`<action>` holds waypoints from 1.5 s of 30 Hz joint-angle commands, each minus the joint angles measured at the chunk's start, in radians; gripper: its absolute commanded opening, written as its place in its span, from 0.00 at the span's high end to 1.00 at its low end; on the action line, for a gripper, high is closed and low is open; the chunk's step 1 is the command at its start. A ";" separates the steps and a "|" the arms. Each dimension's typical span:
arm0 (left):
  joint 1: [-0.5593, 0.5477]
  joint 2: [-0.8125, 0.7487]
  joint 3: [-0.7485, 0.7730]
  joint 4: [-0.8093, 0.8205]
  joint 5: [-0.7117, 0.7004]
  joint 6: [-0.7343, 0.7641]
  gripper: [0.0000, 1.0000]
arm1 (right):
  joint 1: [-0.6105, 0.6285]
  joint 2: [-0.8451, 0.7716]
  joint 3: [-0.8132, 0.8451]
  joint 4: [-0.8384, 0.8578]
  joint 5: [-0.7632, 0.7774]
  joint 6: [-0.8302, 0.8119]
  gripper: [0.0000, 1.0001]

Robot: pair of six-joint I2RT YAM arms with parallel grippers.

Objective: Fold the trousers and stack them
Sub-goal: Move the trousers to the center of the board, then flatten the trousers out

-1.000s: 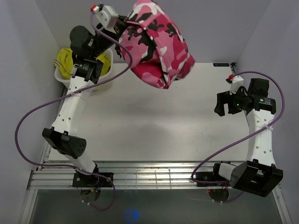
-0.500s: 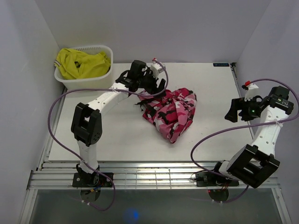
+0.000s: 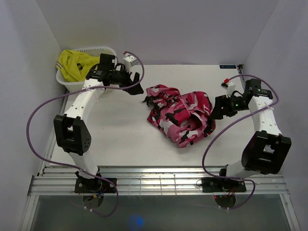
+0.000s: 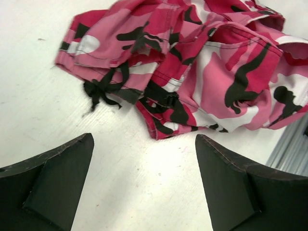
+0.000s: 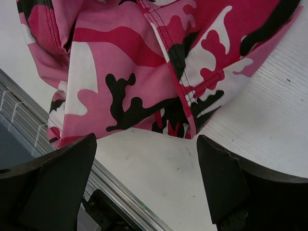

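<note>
I should move my left gripper next to the trousers' hem [image 3: 152,107] [image 4: 161,101] beside the black drawstring and close it there.
The pink, white, dark red and black camouflage trousers [image 3: 180,114] lie in a crumpled heap on the middle of the white table [image 3: 115,134]. My left gripper [image 3: 136,84] hovers open just left of the heap, nothing between its fingers. Its wrist view shows the trousers [image 4: 192,62] beyond the open left gripper [image 4: 143,139], with a black drawstring [image 4: 101,90] at the near hem. My right gripper [image 3: 215,109] is open at the heap's right edge. In the right wrist view the trousers [image 5: 144,62] lie just ahead of the empty right gripper [image 5: 146,144].
A white basket [image 3: 111,50] holding a yellow garment [image 3: 74,62] stands at the back left corner, close behind my left arm. The metal rail [image 5: 33,130] along the table's near edge shows in the right wrist view. White walls enclose the table.
My left gripper lowered the trousers into a heap on the table, then opened and let go of them. The left arm drew back left; the right gripper moved in to the heap.
</note>
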 commanded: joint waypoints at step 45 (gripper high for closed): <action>0.067 -0.115 -0.028 -0.129 -0.366 0.235 1.00 | -0.109 -0.012 0.020 0.248 0.583 0.085 0.92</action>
